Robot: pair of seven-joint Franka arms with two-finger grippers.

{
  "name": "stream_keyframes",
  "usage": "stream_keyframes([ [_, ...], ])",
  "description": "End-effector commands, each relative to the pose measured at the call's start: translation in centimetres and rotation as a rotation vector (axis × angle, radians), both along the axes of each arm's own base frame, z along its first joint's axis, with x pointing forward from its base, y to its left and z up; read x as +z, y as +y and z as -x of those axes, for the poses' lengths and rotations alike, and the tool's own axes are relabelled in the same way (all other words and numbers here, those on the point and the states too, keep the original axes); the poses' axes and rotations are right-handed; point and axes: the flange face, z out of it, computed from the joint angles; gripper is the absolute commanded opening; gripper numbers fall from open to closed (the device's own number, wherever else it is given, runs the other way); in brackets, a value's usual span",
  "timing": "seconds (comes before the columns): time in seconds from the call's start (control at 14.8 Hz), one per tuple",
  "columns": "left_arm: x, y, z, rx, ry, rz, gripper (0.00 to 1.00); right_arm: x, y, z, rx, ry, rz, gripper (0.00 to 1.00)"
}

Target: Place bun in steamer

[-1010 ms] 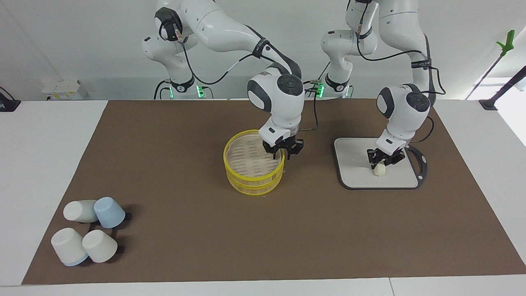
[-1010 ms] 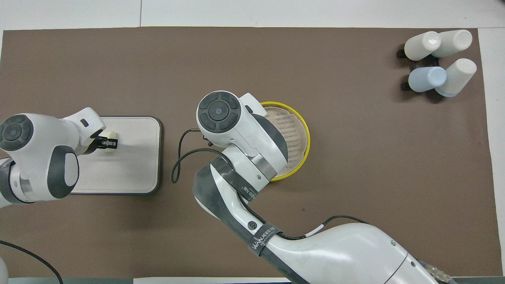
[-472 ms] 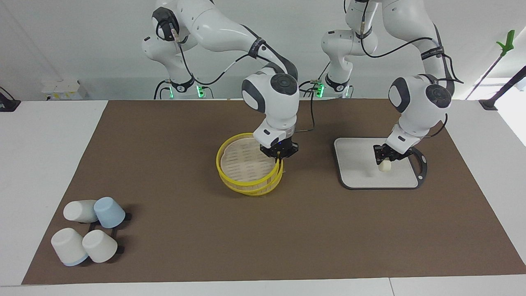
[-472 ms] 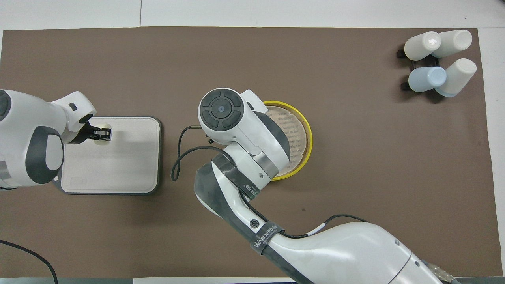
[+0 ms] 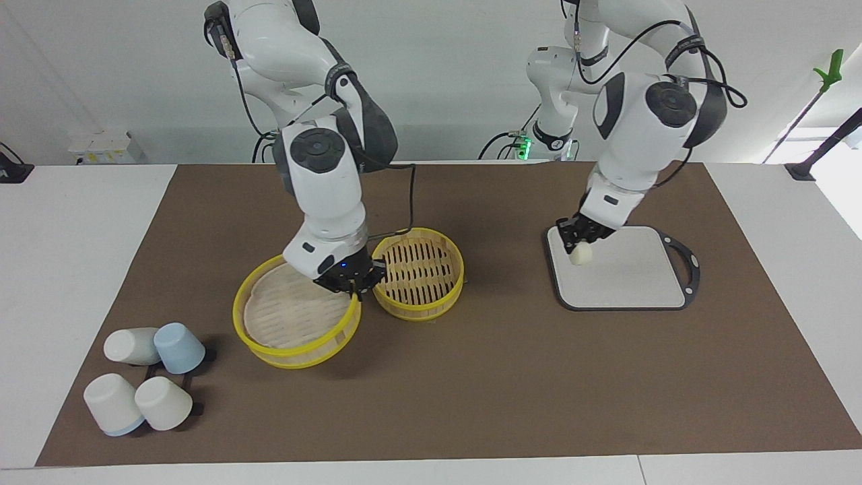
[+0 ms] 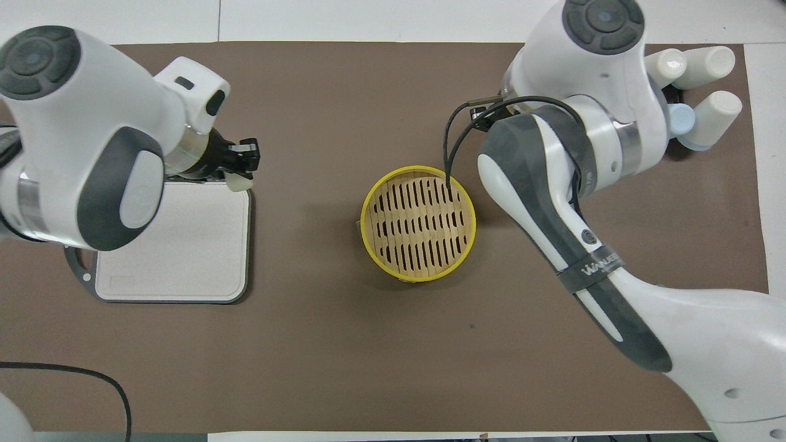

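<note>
The robot's left gripper needs to release the bun, now held above the grey board's edge, near the middle of the steamer's slatted bottom [image 6: 408, 217], a little toward the grey board.
The steamer [image 5: 419, 271] stands open mid-table with its slatted floor bare; it also shows in the overhead view [image 6: 419, 223]. My right gripper [image 5: 349, 278] is shut on the rim of the yellow-rimmed lid [image 5: 289, 315] and holds it tilted low over the mat, beside the steamer toward the right arm's end. The overhead view hides the lid and this gripper under the arm. My left gripper [image 5: 583, 237] is shut on the bun [image 5: 580, 254] and holds it above the edge of the grey board [image 5: 626, 276] that faces the steamer. The left gripper [image 6: 242, 161] and the bun [image 6: 238, 182] also show from overhead.
Several upturned cups [image 5: 145, 377] on a black rack stand at the right arm's end, farther from the robots; from overhead [image 6: 706, 67] the right arm partly covers them. The grey board [image 6: 175, 245] has nothing on it. A brown mat [image 5: 471, 391] covers the table.
My right gripper lifted the lid off the steamer and carried it toward the right arm's end. My left gripper raised the bun off the board and moved it toward the steamer.
</note>
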Motion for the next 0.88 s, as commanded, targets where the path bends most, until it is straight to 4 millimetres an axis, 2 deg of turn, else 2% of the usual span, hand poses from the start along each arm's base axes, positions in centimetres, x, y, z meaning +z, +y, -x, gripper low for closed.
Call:
stream_keyframes([
  [0.0,-0.4,-8.0,1.0,0.013,-0.075,0.059,0.29,0.9,-5.6,-0.8,0.045,0.013,0.003,0.00],
  [0.07,-1.3,-10.7,2.5,-0.005,-0.087,0.067,0.30,0.7,-7.0,-1.1,0.069,0.013,0.006,0.00],
  [0.2,-4.2,-15.6,5.5,-0.046,-0.099,0.078,0.30,0.6,-7.4,-1.1,0.075,0.013,0.008,0.00],
  [0.27,-5.5,-16.7,6.5,-0.063,-0.104,0.080,0.30,0.5,-7.5,-1.2,0.073,0.012,0.012,0.00],
  [0.4,-8.4,-18.2,7.4,-0.081,-0.104,0.074,0.31,0.1,-7.4,-0.6,0.065,0.029,0.017,0.00],
  [0.61,-12.5,-21.2,8.3,-0.083,-0.104,0.049,0.34,-0.6,-6.3,0.3,-0.016,0.040,0.027,0.00],
  [0.74,-13.1,-21.4,8.1,-0.081,-0.117,0.048,0.34,-0.7,-6.0,0.4,-0.019,0.040,0.027,0.00],
  [0.81,-14.1,-21.7,8.2,-0.084,-0.112,0.041,0.34,-0.7,-6.1,0.4,-0.020,0.041,0.029,0.00],
])
